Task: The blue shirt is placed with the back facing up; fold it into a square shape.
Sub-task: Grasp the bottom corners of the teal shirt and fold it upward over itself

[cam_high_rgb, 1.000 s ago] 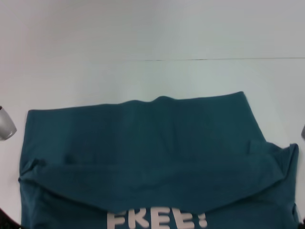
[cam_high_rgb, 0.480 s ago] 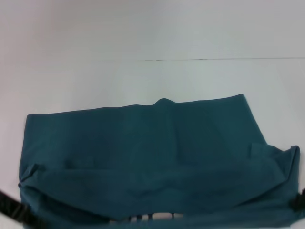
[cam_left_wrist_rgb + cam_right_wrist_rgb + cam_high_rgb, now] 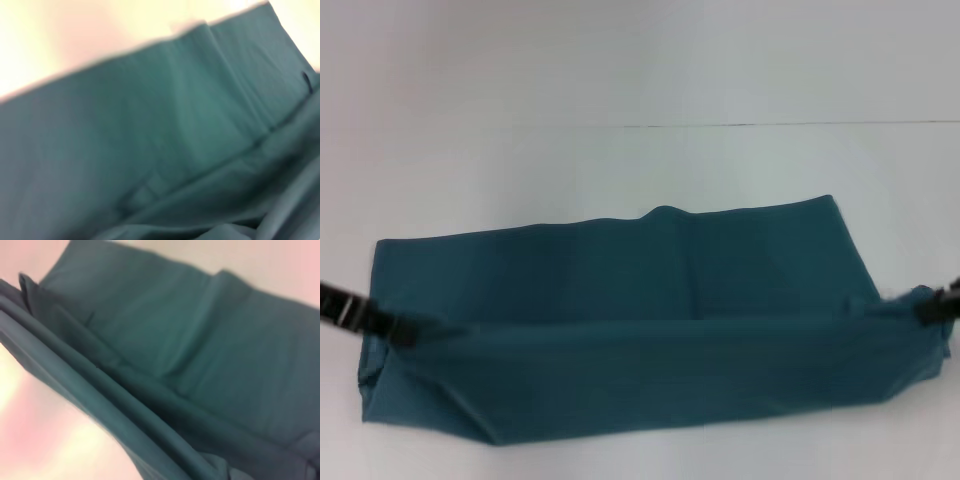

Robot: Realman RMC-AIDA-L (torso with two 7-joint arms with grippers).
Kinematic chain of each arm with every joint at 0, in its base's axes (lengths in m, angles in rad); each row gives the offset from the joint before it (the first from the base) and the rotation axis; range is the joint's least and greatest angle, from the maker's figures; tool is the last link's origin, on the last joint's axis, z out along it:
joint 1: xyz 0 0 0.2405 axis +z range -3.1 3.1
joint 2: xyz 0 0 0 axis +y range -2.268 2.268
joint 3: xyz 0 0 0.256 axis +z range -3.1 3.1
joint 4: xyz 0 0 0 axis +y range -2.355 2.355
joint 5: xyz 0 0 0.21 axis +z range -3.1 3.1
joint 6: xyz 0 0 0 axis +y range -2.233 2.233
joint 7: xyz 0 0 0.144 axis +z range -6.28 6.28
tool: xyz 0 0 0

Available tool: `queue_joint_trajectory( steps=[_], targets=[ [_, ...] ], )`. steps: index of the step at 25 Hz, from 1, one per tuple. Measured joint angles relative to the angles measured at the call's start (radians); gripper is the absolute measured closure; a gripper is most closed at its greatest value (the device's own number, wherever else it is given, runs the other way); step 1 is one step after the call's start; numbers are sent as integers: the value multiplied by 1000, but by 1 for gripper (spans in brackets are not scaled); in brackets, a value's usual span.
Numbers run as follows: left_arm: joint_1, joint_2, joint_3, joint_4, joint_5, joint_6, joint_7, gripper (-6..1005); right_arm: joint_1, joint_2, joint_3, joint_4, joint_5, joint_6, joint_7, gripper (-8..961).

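I will let go of my left gripper's end of the fold, now raised on the shirt, on the white table (image 3: 434, 194) just past the far edge of the blue shirt.
The blue shirt (image 3: 640, 300) lies across the white table (image 3: 620, 170) as a wide teal band. Its near part is doubled over toward the far side, forming a raised fold (image 3: 650, 375) that runs from side to side. My left gripper (image 3: 392, 329) reaches in from the left edge, shut on the fold's left end. At the right edge, my right gripper (image 3: 932, 309) is shut on the fold's right end. The blue shirt (image 3: 150, 130) fills the left wrist view, and the blue shirt (image 3: 190, 360) fills most of the right wrist view in layered folds. Neither wrist view shows its own fingers.
Bare white tabletop surrounds the shirt on the far side and along the near edge (image 3: 720, 455). A thin dark seam (image 3: 750, 124) crosses the table far behind the shirt.
Both grippers came into view at the shirt's sides and carried its near edge up and away from me. The white lettering is now covered and the cloth looks shorter.
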Motion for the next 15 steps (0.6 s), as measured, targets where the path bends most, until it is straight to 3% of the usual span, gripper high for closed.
queue_joint_trajectory(
  steps=[6,15],
  targets=[
    [-41,-2,12,-5,7,-115,-12,912,46,-4,62,9,-5,56,13,895],
    [-80,-5,54,-83,19,-364,-34,911,78,1,20,173,-10,320,34,895]
  ],
)
